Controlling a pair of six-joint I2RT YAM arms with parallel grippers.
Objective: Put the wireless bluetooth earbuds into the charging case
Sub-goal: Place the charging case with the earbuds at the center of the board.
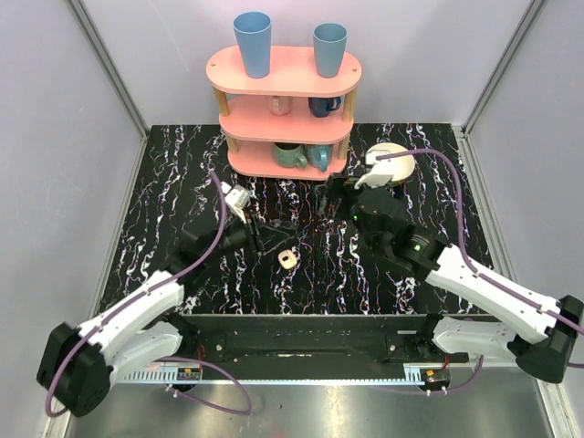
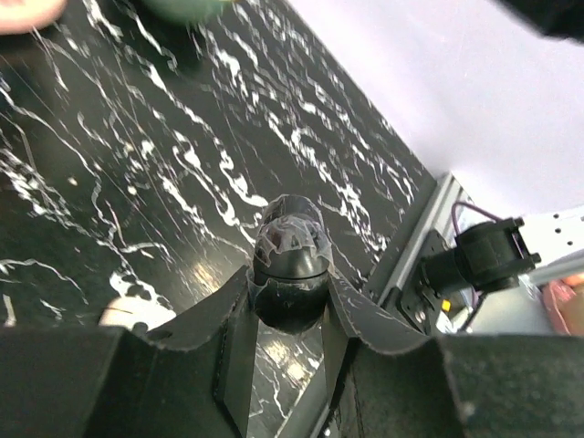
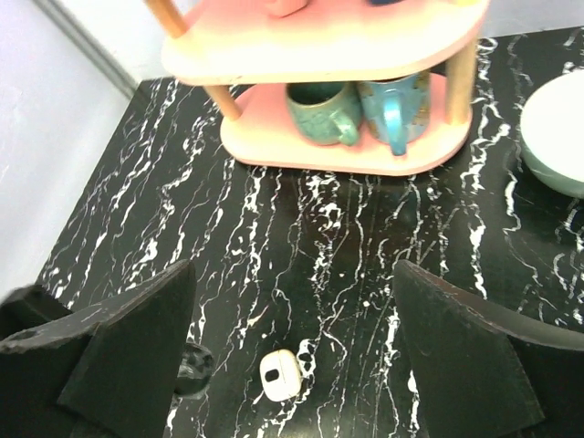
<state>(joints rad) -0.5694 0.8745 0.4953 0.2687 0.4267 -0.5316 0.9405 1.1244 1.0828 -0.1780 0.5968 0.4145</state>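
Note:
Next, my left gripper lets go of the black charging case on the black marbled table [image 1: 319, 251] [image 2: 193, 233] beside the small cream-white object.
A cream-white object [image 1: 288, 259] lies on the black marbled table, small and rounded; in the right wrist view the cream-white object [image 3: 280, 375] shows one dark patch on its top. No earbud shows apart from the black charging case in any view. My left gripper [image 1: 274, 235] sits just up-left of the cream-white object with its fingers closed on the black charging case. In its own view the left gripper [image 2: 292, 274] holds the black rounded charging case, wrapped in clear tape, between its fingertips. My right gripper [image 1: 339, 196] hovers behind the cream-white object; in its wrist view the right gripper [image 3: 294, 266] stands wide open and empty.
A pink shelf [image 1: 283, 109] at the back carries mugs, with two blue cups on top. A round cream bowl [image 1: 388, 160] sits at the back right, partly under the right arm's cable. A metal frame rail [image 2: 411, 265] borders the table in the left wrist view.

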